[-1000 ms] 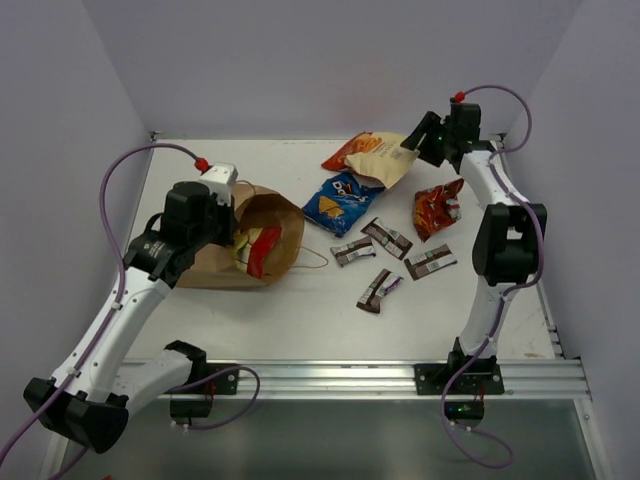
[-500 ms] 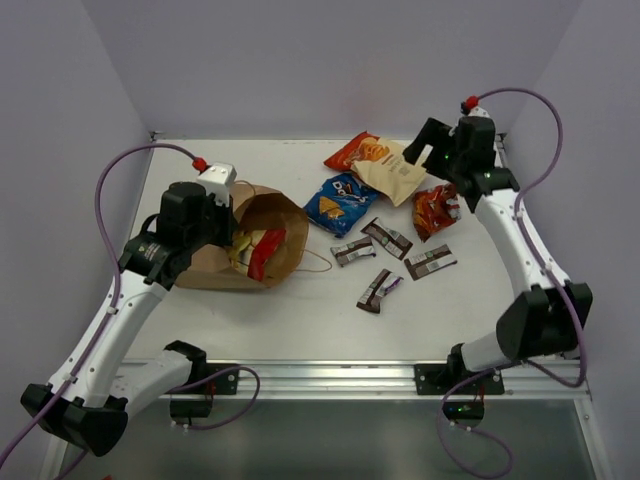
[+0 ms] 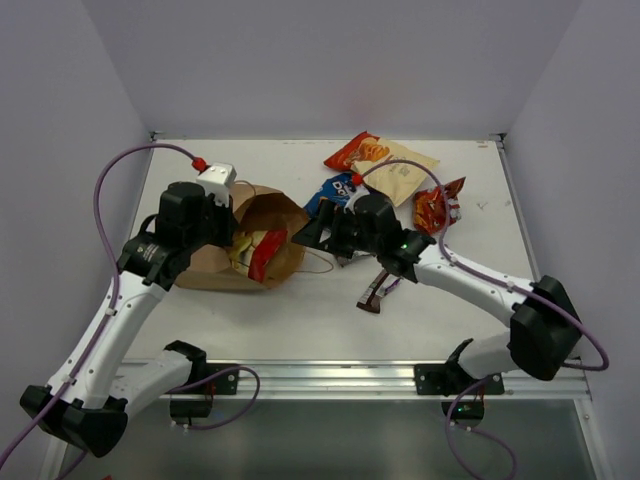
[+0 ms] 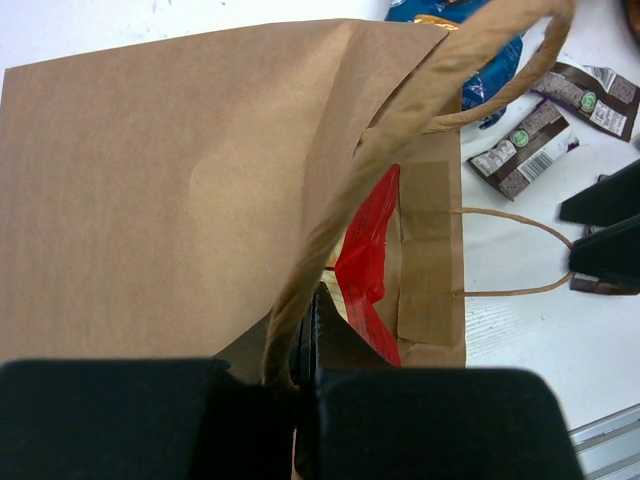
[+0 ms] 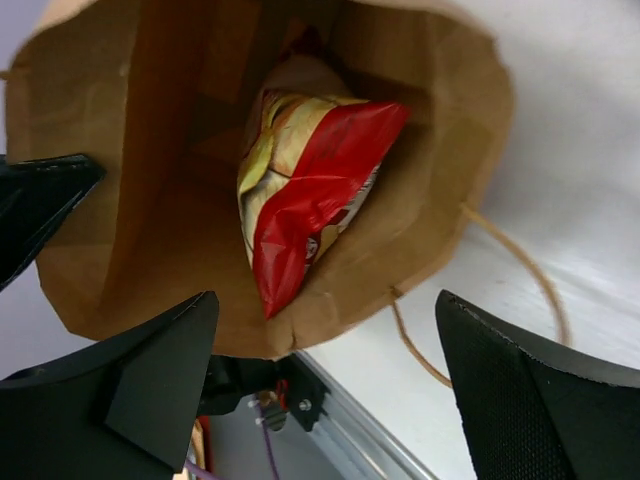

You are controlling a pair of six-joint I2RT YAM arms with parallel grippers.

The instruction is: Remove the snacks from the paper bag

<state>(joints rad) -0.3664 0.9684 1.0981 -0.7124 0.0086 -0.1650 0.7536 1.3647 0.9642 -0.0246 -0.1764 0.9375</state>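
Next, I close my right gripper on the middle of the red-white chip bag's red end [image 3: 267, 252] [image 5: 322, 188], the end that faces the opening of the brown paper bag.
The brown paper bag [image 3: 215, 255] lies on its side with its mouth to the right. My left gripper [image 3: 238, 222] is shut on its twine handle [image 4: 400, 110] at the upper rim and holds the mouth open. A red-white chip bag [image 3: 262, 250] lies just inside the mouth, also clear in the right wrist view [image 5: 310, 190]. My right gripper [image 3: 312, 232] is open and empty just in front of the mouth [image 5: 330, 380]. Outside lie a blue bag [image 3: 332, 190] [image 3: 355, 150], an orange-cream bag [image 3: 400, 172], a dark red bag [image 3: 435, 205] and a candy bar [image 3: 375, 290].
The right forearm [image 3: 450, 272] stretches across the table over the other candy bars. Two candy bars [image 4: 525, 150] show beside the bag mouth in the left wrist view. A loose twine handle [image 3: 315, 262] lies on the table. The table's front rail [image 3: 330, 375] is close.
My right gripper let go of the orange-cream bag at the back right and swung left and forward to the paper bag's mouth. The left gripper kept its hold.
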